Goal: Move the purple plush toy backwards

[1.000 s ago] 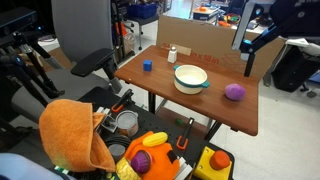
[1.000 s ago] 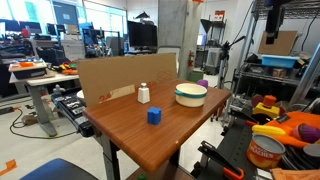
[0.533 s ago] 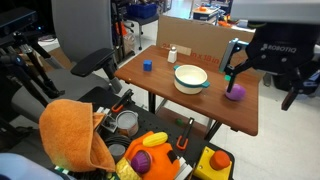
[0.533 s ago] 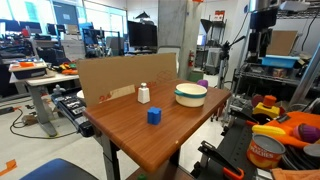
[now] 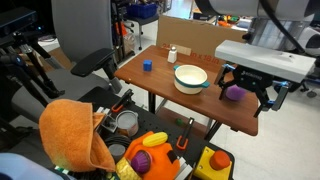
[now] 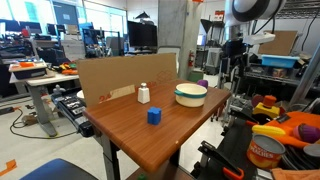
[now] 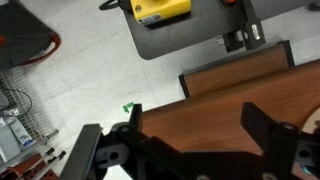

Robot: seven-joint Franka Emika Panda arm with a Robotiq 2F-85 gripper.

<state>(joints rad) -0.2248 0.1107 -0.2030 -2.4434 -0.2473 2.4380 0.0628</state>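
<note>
Next, I reach the purple plush toy on the table beside the white bowl and close my gripper around the toy's middle (image 5: 235, 93).
The purple plush toy (image 5: 234, 92) lies on the wooden table (image 5: 160, 85) near its right edge, beside the white bowl (image 5: 191, 77). In an exterior view only a purple sliver of the toy (image 6: 203, 84) shows behind the bowl (image 6: 190, 94). My gripper (image 5: 246, 91) hangs well above the table, open, off to the side of the toy. In the wrist view the gripper (image 7: 198, 125) is open with only bare table (image 7: 230, 90) between the fingers. The toy is out of sight there.
A small blue cube (image 5: 147, 66) and a white shaker (image 5: 172, 54) stand at the table's far side in front of a cardboard panel (image 5: 195, 35). An orange cloth (image 5: 75, 135) and a bin of toys (image 5: 150, 155) sit on a black cart beside the table.
The arm has swung in from the upper right and come down. The open gripper now nears the purple plush toy. The toy has not moved.
</note>
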